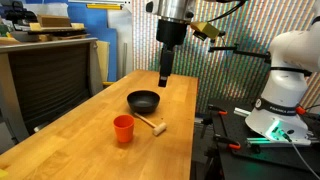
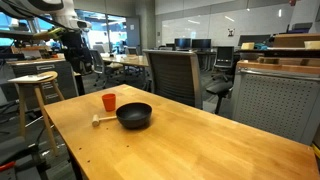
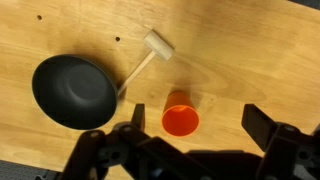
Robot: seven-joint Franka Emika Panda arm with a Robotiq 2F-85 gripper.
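Next, I need to bring my gripper over to the orange cup and close it on the cup's rim point(image 1: 127, 116) point(image 3: 164, 119), on the side that faces the black bowl.
My gripper point(image 3: 197, 118) hangs open high above the wooden table point(image 3: 240, 50), its fingers wide apart with nothing between them. Below and between the fingers in the wrist view stands an orange cup point(image 3: 181, 117), upright and empty. A black bowl point(image 3: 74, 91) lies to its left, and a small wooden mallet point(image 3: 146, 55) rests next to the bowl, its head pointing away. In an exterior view the gripper point(image 1: 164, 76) hovers above the bowl point(image 1: 143, 100), with the cup point(image 1: 123, 128) and mallet point(image 1: 153, 125) nearer the camera. The other exterior view shows the cup point(image 2: 109, 102), bowl point(image 2: 134, 115) and mallet point(image 2: 101, 119).
The robot base point(image 1: 282, 90) stands beside the table on a black stand with cables. Office chairs point(image 2: 177, 74), a wooden stool point(image 2: 34, 88) and a grey cabinet point(image 1: 45, 75) surround the table. The table edge point(image 1: 192, 140) runs close to the base.
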